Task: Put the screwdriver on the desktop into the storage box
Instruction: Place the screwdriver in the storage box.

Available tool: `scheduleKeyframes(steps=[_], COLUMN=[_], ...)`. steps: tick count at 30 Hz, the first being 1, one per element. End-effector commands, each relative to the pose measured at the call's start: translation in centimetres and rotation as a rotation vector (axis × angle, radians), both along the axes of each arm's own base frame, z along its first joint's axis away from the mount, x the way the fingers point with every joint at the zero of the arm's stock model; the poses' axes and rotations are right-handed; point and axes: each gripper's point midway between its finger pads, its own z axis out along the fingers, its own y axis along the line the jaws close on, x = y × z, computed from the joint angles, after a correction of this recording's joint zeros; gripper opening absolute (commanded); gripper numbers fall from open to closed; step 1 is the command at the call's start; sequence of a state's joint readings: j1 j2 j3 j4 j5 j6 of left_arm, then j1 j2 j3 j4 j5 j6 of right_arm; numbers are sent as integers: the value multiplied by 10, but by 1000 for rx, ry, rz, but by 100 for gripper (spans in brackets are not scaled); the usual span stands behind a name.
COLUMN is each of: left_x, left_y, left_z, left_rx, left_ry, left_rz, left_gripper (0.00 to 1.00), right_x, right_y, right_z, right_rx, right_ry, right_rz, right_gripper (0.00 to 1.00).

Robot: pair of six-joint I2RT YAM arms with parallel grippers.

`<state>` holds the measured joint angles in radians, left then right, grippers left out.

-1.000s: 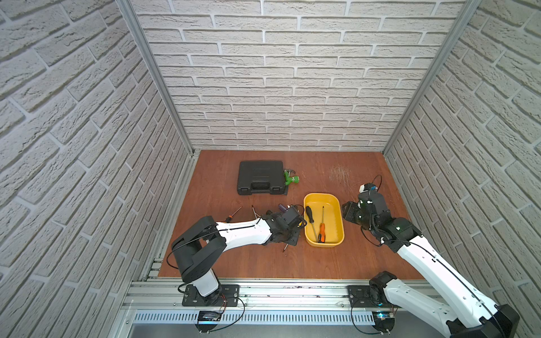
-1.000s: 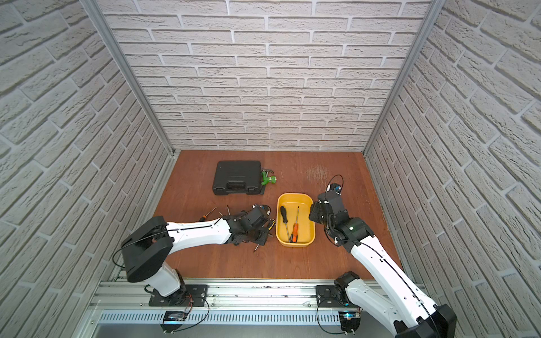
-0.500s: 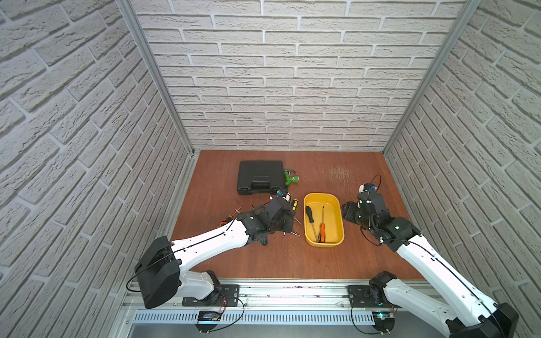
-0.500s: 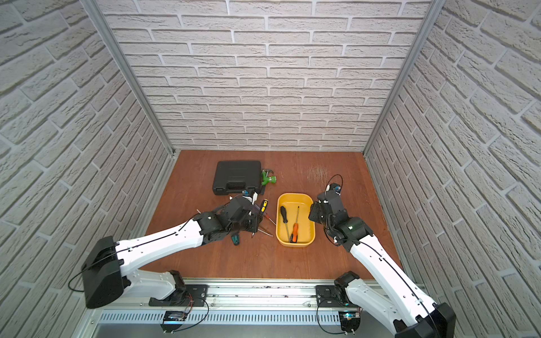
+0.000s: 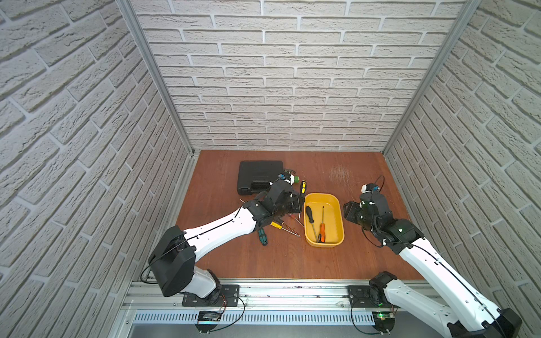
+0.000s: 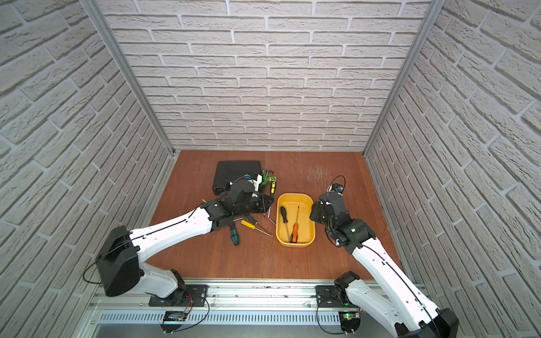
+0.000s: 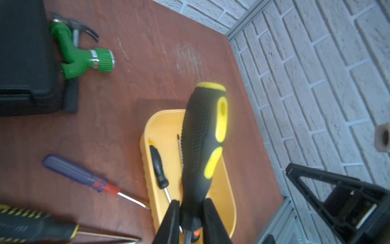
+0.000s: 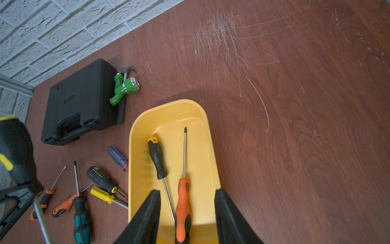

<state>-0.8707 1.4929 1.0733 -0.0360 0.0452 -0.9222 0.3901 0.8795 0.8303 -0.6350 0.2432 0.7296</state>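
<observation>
Next, my left gripper releases the black-and-yellow screwdriver across the stem of the orange-handled screwdriver in the yellow storage box (image 5: pixel 325 216) (image 7: pixel 186 163).
My left gripper (image 7: pixel 191 202) is shut on the neck of a black-and-yellow screwdriver (image 7: pixel 202 143). It holds the tool off the desktop (image 5: pixel 292 263) at the far left corner of the yellow storage box (image 5: pixel 332 216). In both top views the handle (image 5: pixel 303 187) (image 6: pixel 272 187) sticks out past that gripper (image 5: pixel 298 202) (image 6: pixel 265 202). A black-handled screwdriver (image 8: pixel 157 157) and an orange-handled one (image 8: pixel 183 202) lie in the storage box (image 8: pixel 190 114). My right gripper (image 8: pixel 186 191) (image 5: pixel 348 210) is open at the box's right side, holding nothing.
Several loose screwdrivers lie left of the box, among them a yellow-handled one (image 5: pixel 275 224), a teal one (image 5: pixel 262 236) and a purple one (image 8: pixel 117 158). A black tool case (image 5: pixel 259 177), a green nozzle (image 6: pixel 268 179) and a hammer sit behind. Brick walls enclose three sides.
My left gripper has risen from the pile of screwdrivers with the black-and-yellow one in it and moved back and right towards the box. The right arm has stayed still.
</observation>
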Motion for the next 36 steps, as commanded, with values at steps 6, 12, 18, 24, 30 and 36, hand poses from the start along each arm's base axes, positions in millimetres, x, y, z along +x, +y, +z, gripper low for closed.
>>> scheduleKeyframes(steps=[6, 12, 18, 24, 30, 36], left_x=[-1, 1, 1, -1, -7, -7], left_y=[-70, -83, -87, -93, -89, -89], left_z=[8, -8, -22, -35, -60, -75], left_rx=[-155, -165, -133, -113, -67, -56], left_ry=[41, 78, 121, 147, 183, 217], left_rz=[-95, -86, -91, -101, -91, -85], left_gripper=[0, 0, 0, 0, 0, 0], right_x=[3, 0, 0, 0, -2, -3], right_y=[-3, -5, -5, -5, -7, -8], right_z=[21, 18, 17, 13, 13, 12], right_rx=[28, 24, 27, 23, 9, 8], right_ry=[-45, -43, -42, -37, -35, -35], right_rz=[-29, -36, -37, -38, -35, -39], right_gripper=[47, 48, 48, 48, 48, 47])
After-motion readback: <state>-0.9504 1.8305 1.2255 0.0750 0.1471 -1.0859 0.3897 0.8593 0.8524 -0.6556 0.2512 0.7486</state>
